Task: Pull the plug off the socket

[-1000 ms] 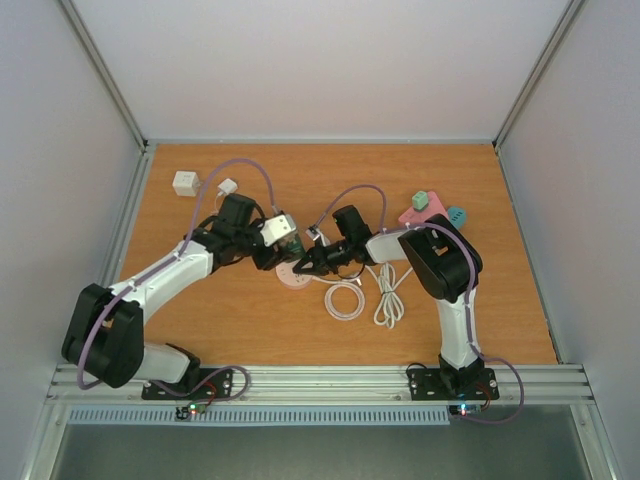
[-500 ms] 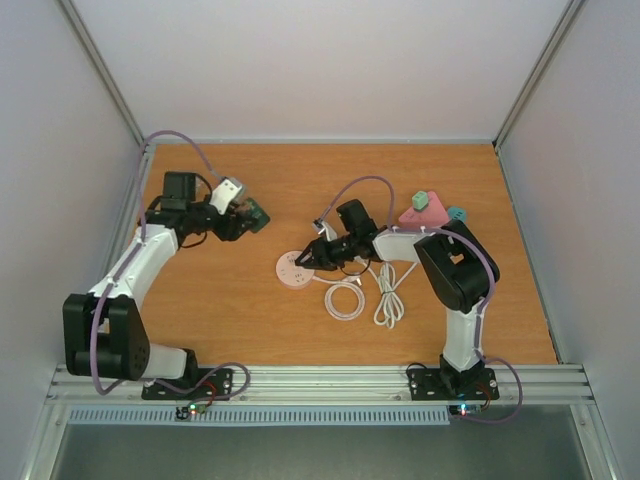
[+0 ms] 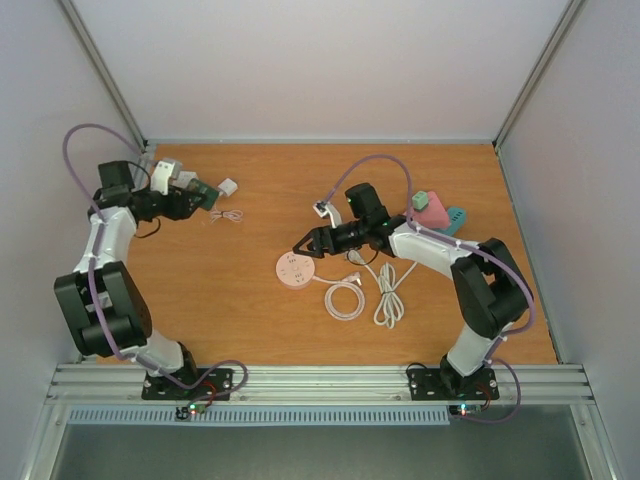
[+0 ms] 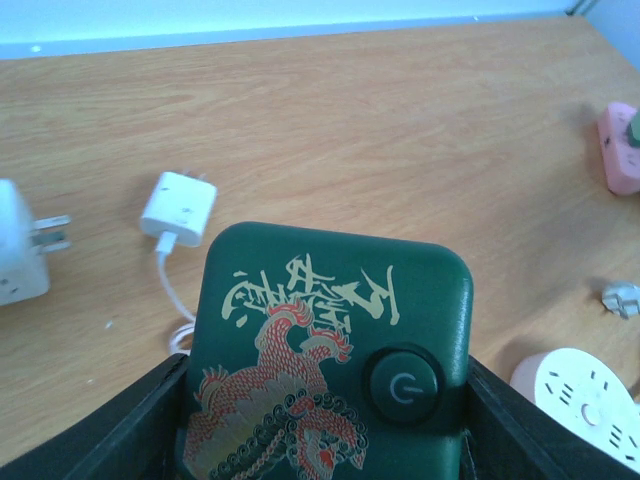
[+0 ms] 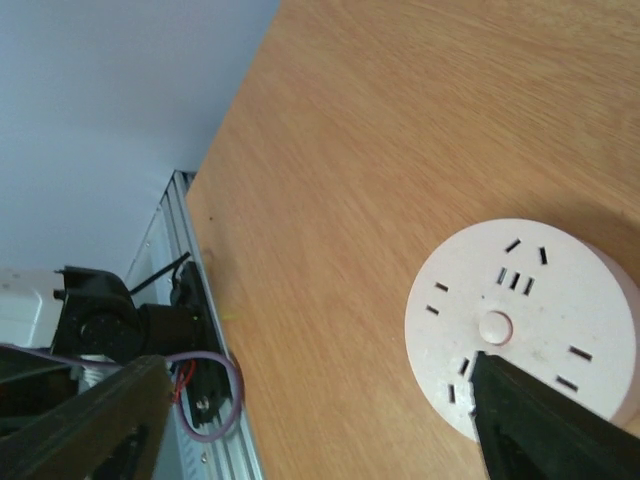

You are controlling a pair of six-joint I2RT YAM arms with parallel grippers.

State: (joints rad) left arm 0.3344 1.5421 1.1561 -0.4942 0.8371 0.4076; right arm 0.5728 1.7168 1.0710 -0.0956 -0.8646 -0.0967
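Note:
Next, my left gripper releases the dark green block on the table (image 3: 181, 211) just in front of the white cube adapter.
The plug (image 4: 330, 360) is a dark green block with a red and gold dragon and a round power button. My left gripper (image 4: 320, 425) is shut on it, a black finger (image 4: 120, 430) pressed against each side. In the top view the plug (image 3: 207, 193) hangs over the table's far left, well apart from the socket (image 3: 293, 270). The socket is a round pale pink disc lying flat at mid-table with nothing plugged into its slots (image 5: 520, 330). My right gripper (image 3: 305, 245) hovers well above the socket's far right edge, open and holding nothing (image 5: 310, 420).
A white charger (image 4: 178, 208) with a thin cable and a white cube adapter (image 4: 20, 255) lie below the left gripper. Two white cable coils (image 3: 345, 298) (image 3: 388, 295) lie right of the socket. A pink power strip (image 3: 430, 210) sits at the back right.
My left arm has swung from the socket to the far left with the green plug in its grip. My right gripper let go of the socket, opened wide and rose well above it.

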